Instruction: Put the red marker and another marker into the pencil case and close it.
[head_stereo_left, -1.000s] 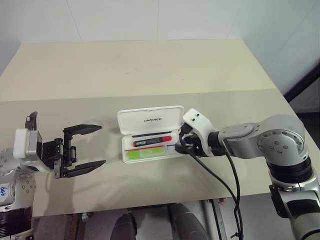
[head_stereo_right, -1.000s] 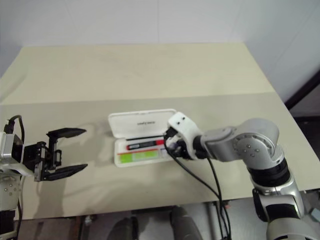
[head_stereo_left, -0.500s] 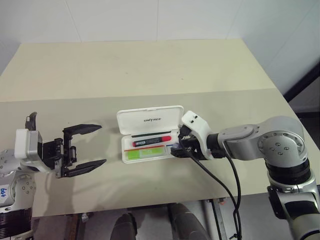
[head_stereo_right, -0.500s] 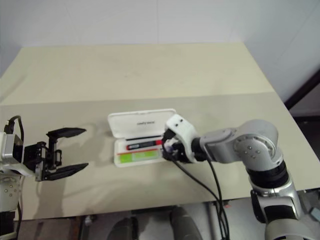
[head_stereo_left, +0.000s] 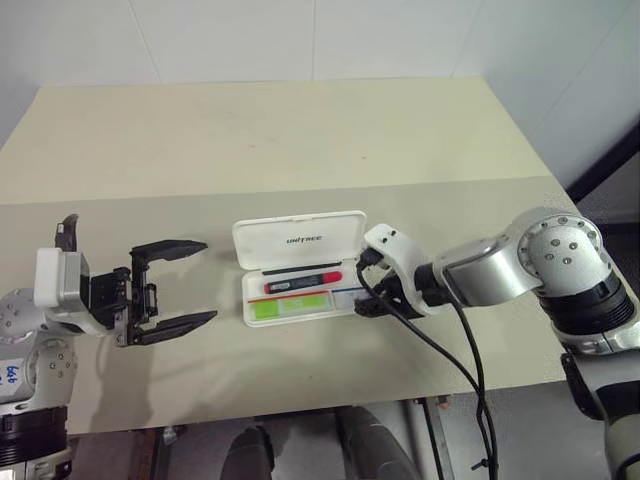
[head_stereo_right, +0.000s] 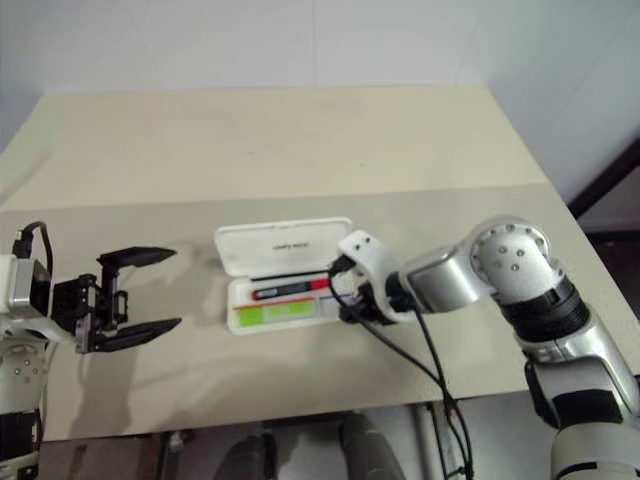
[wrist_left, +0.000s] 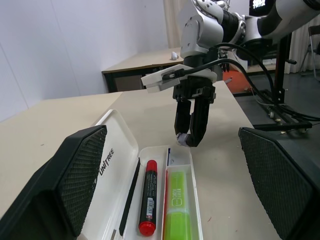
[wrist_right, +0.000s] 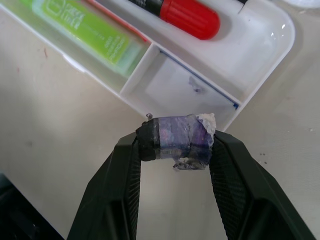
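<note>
The robot's right gripper will set the small purple-grey piece down in the pencil case's small end compartment (head_stereo_left: 347, 300) (wrist_right: 176, 90), next to the lime-green highlighter. The purple-grey piece now hangs at the outer edge of that compartment, so it still needs to move over it before the gripper opens.
The pencil case (head_stereo_left: 300, 238) lies open mid-table, its lid tipped back. Inside lie the red marker (head_stereo_left: 303, 284) and, in front of it, another marker, a lime-green highlighter (head_stereo_left: 290, 307). Both also appear in the left wrist view, the red marker (wrist_left: 147, 197) beside the highlighter (wrist_left: 175, 200). My right gripper (head_stereo_left: 362, 300) hangs at the case's right end, at the outer edge of its small end compartment (wrist_right: 172, 82). It is shut on a small purple-grey piece (wrist_right: 177, 139). Well left of the case, my left gripper (head_stereo_left: 208, 280) is open and holds nothing, pointing towards it.
The beige table (head_stereo_left: 300, 140) stretches far behind the case. Its front edge (head_stereo_left: 300, 400) runs close below the grippers. A black cable (head_stereo_left: 440, 350) trails from my right wrist over that edge.
My right arm has turned about its wrist and its elbow has swung, while the gripper stays at the case's right end with the piece. The left gripper has shifted slightly back.
</note>
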